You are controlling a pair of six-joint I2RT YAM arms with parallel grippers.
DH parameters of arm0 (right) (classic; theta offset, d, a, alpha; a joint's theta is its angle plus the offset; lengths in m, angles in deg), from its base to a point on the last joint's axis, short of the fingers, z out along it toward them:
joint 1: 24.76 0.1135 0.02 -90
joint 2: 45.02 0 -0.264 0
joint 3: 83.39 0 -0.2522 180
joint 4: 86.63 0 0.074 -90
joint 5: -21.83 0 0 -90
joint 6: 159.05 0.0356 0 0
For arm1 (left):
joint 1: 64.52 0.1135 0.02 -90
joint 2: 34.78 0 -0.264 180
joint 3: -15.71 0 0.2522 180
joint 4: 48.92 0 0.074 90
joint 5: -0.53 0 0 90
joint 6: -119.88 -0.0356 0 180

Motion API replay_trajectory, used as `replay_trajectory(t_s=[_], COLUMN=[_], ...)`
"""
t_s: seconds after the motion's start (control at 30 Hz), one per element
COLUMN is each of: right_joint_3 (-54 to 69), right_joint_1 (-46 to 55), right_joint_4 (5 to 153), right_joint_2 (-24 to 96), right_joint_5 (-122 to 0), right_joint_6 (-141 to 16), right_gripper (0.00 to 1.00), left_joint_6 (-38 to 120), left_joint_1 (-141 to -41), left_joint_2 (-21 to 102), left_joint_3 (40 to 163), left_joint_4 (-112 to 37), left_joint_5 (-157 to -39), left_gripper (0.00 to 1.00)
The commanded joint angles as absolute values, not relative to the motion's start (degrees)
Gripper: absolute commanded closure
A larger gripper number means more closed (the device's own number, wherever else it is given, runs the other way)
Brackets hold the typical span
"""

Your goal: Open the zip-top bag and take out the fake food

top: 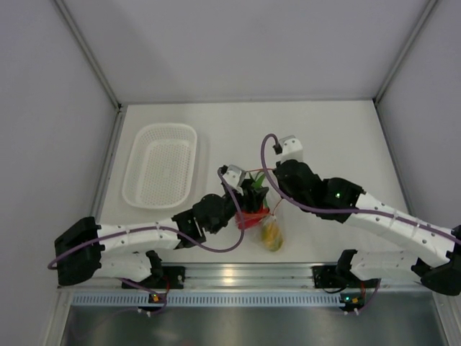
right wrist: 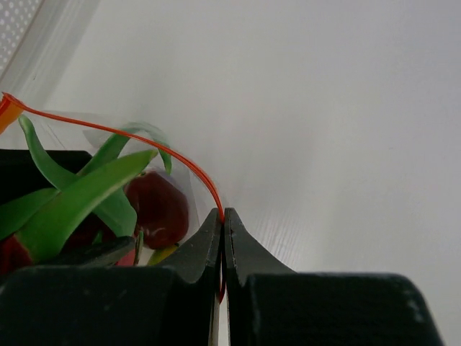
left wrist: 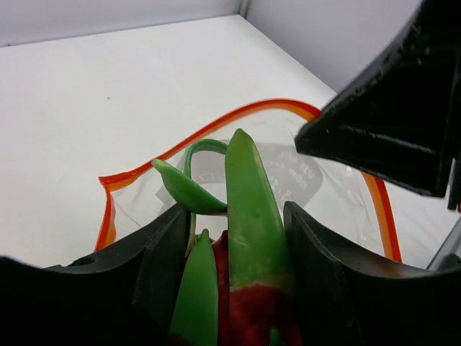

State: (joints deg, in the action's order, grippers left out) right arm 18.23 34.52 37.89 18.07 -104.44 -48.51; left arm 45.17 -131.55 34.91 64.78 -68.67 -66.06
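Next, my left gripper lets go of the red fake food inside the white basket (top: 178,161), by the basket's side that faces the zip-top bag.
The zip-top bag (top: 268,216) lies between the arms, its orange-red zip strip (left wrist: 216,126) gaping open. My left gripper (left wrist: 236,216) reaches into the mouth and is shut on the red fake food (left wrist: 252,306) with green leaves (left wrist: 248,187); the piece fills the gap between the fingers (left wrist: 328,267). In the top view this left gripper (top: 253,193) sits over the red piece (top: 251,218). My right gripper (right wrist: 222,214) is shut on the zip strip (right wrist: 144,141) at the bag's far lip. A dark maroon piece (right wrist: 158,205) and a yellow-orange one (top: 271,234) are inside the bag.
A white perforated basket (top: 162,127) stands at the back left of the white table. The right gripper's black body (left wrist: 396,122) hangs close above the bag in the left wrist view. Grey walls enclose the table on three sides.
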Motion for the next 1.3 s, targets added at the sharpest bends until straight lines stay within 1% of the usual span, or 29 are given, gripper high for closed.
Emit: replay_trajectory(t_s=[0.0, 0.13, 0.3, 0.4, 0.57, 0.7, 0.87, 1.0, 1.1, 1.27], right_joint_3=[16.49, 17.80, 18.34, 18.69, 20.36, 21.76, 24.13, 25.37, 26.07, 26.16], right_joint_1=[36.40, 37.55, 37.20, 36.93, 37.02, 37.72, 39.83, 40.98, 41.07, 40.98], right_joint_4=[37.68, 41.02, 42.51, 43.66, 46.46, 49.01, 51.74, 53.24, 53.06, 51.31], right_joint_2=[18.78, 20.01, 20.63, 21.16, 21.42, 19.58, 16.50, 14.22, 13.60, 15.97], right_joint_5=[-106.05, -104.56, -107.28, -107.19, -104.21, -102.45, -101.65, -101.39, -103.58, -110.25], right_joint_6=[-46.64, -46.02, -45.76, -45.85, -44.79, -43.83, -42.59, -42.15, -42.50, -43.03], right_gripper=[1.00, 1.00, 1.00, 1.00, 1.00, 1.00, 1.00, 1.00, 1.00, 1.00], left_joint_6=[47.63, 47.37, 46.84, 48.51, 50.62, 49.66, 46.23, 44.56, 45.43, 47.10], left_joint_1=[-131.67, -131.67, -131.67, -131.58, -131.58, -131.58, -131.58, -131.58, -131.58, -131.58], left_joint_2=[32.11, 31.14, 27.28, 24.64, 22.62, 23.23, 27.09, 31.13, 31.32, 27.19], left_joint_3=[64.45, 62.60, 59.44, 58.56, 58.12, 57.77, 60.21, 63.47, 64.44, 65.24], left_joint_4=[-76.81, -81.73, -87.18, -88.06, -91.23, -94.65, -100.18, -100.55, -100.72, -100.37], left_joint_5=[-58.62, -63.19, -70.30, -70.49, -69.79, -65.93, -60.22, -58.36, -57.48, -58.80], left_gripper=[1.00, 1.00, 1.00, 1.00, 1.00, 1.00, 1.00, 1.00, 1.00, 1.00])
